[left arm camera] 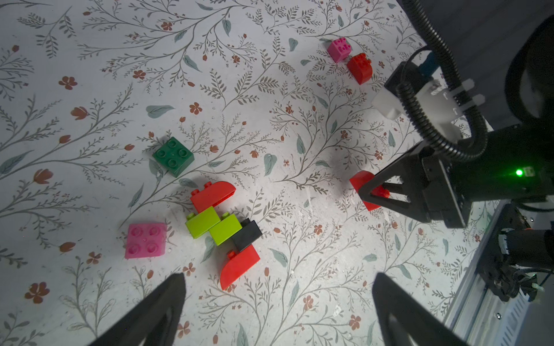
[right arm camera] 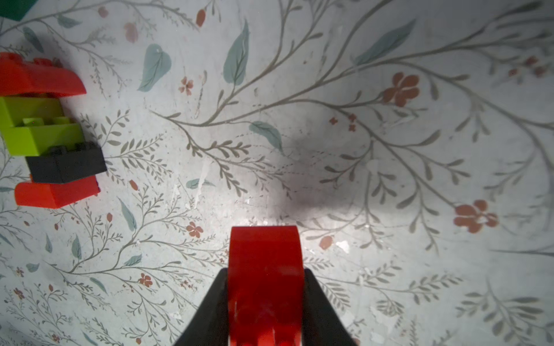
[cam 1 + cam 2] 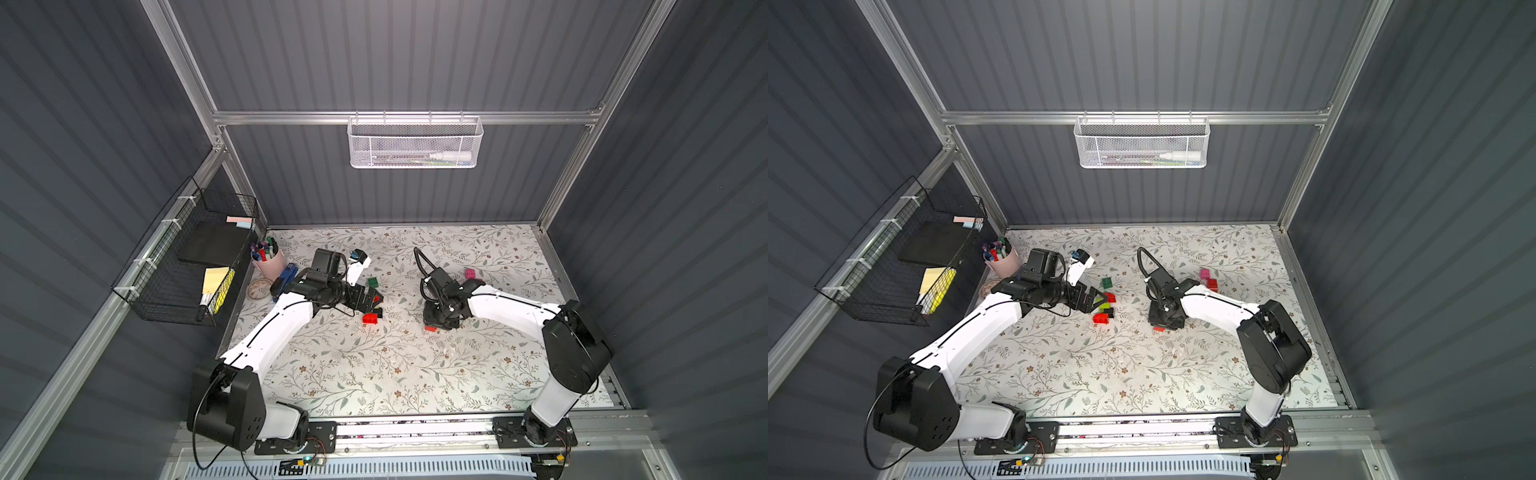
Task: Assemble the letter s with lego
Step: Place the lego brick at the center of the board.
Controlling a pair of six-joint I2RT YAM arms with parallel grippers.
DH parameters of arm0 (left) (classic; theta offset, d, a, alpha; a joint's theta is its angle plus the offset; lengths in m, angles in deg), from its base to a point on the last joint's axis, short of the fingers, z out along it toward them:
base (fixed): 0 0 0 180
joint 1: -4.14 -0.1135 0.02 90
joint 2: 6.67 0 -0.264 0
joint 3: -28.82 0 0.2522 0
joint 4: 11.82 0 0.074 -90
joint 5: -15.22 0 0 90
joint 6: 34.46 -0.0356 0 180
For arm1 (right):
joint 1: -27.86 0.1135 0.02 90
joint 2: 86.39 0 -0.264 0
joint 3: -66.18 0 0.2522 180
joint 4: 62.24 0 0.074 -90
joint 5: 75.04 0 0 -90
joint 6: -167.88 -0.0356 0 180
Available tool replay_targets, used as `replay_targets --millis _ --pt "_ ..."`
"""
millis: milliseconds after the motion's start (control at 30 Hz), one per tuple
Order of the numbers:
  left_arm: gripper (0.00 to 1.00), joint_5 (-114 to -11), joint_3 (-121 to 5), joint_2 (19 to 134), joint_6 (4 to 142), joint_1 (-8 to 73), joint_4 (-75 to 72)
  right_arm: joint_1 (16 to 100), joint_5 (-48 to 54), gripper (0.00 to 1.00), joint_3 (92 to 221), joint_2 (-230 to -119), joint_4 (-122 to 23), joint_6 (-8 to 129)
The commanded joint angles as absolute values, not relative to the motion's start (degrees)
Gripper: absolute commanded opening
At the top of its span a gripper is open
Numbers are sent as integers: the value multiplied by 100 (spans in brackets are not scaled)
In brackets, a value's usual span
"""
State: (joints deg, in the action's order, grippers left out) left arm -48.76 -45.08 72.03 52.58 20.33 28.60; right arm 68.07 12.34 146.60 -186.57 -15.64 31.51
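Observation:
My right gripper will set the red curved brick down on the floral table (image 3: 419, 325) (image 2: 236, 227) near the black brick of the joined lego piece.
A joined lego piece (image 1: 224, 229) lies on the floral table: a red curved brick, two lime green bricks, a black brick and another red curved brick in a zigzag. It also shows in the right wrist view (image 2: 45, 134). My left gripper (image 1: 278, 287) hangs over it, open and holding nothing; both top views show the gripper (image 3: 370, 301). Loose beside the piece are a dark green brick (image 1: 173, 155) and a pink brick (image 1: 146, 240). My right gripper (image 2: 265, 278) is shut on a red curved brick (image 2: 265, 254), low over the table (image 3: 431, 328).
A small pink brick (image 1: 338, 48) and a red brick (image 1: 359, 67) sit behind the right arm. At the table's left are a pink cup of markers (image 3: 269, 259), a blue stapler (image 3: 286, 277) and a tape roll (image 3: 259, 288). A black wire basket (image 3: 187, 257) hangs on the left wall.

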Motion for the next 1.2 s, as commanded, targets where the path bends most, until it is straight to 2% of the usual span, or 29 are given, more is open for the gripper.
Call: replay_targets --millis 0,100,233,400,567,833,1167 --pt "99 -4924 -4414 7076 5326 1971 2991 6958 1213 17 15019 -19033 -1412 3204" --pt "99 -4947 -4401 7029 5316 1920 3053 7189 1026 18 15192 -19201 -1446 4141" --pt "99 -4942 -4367 6980 5309 1866 3092 7342 668 17 15292 -19222 -1351 6196" --pt "100 -4947 -4366 6893 5282 1794 3156 7326 770 13 15360 -19056 -985 8788" --pt "100 -4990 -4435 6824 5281 1759 3256 7310 1038 11 15604 -19451 -252 11145" --pt "100 -5183 -4438 6539 5221 1715 3532 7070 868 11 15735 -19770 -273 12432" --pt "100 -4761 -4385 6280 5089 1712 3974 6813 572 13 16075 -20127 -370 13090"
